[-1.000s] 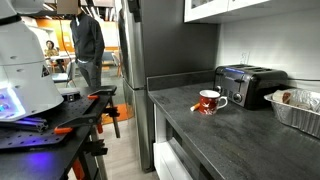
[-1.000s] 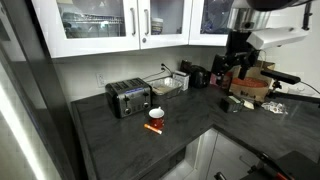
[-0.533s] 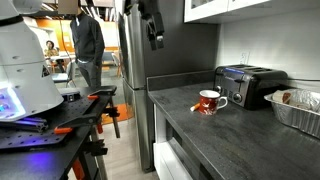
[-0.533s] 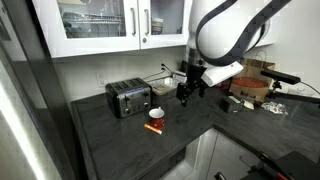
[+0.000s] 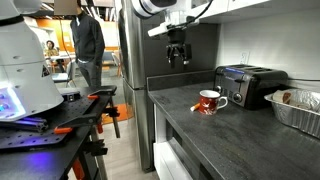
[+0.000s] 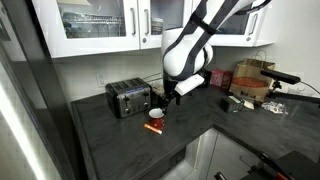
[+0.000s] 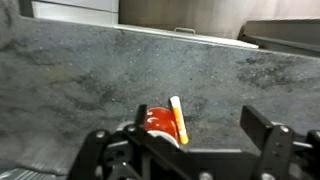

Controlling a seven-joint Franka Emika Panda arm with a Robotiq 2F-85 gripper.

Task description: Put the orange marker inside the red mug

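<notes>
The robot's gripper will close on the orange marker's body (image 5: 194,108) (image 7: 179,115) near the marker's white end, next to the red mug.
The red mug (image 5: 208,100) with a white inside and white handle stands on the dark counter in front of the toaster; it also shows in the other exterior view (image 6: 156,115). The orange marker (image 6: 153,129) lies flat on the counter right beside the mug. In the wrist view the marker (image 7: 178,120) lies just right of the mug (image 7: 158,122). My gripper (image 5: 177,55) hangs in the air above the counter, up and to the side of the mug, and it also shows from the other side (image 6: 166,97). Its fingers (image 7: 185,150) are spread open and empty.
A black toaster (image 5: 248,84) stands behind the mug, with a foil tray (image 5: 296,110) beside it. Upper cabinets (image 6: 100,25) hang over the counter. A fridge (image 5: 140,80) stands at the counter's end. Boxes and tools (image 6: 250,90) sit on the far counter.
The arm has swung across the counter toward the mug and come lower. The mug and the marker have not moved.
</notes>
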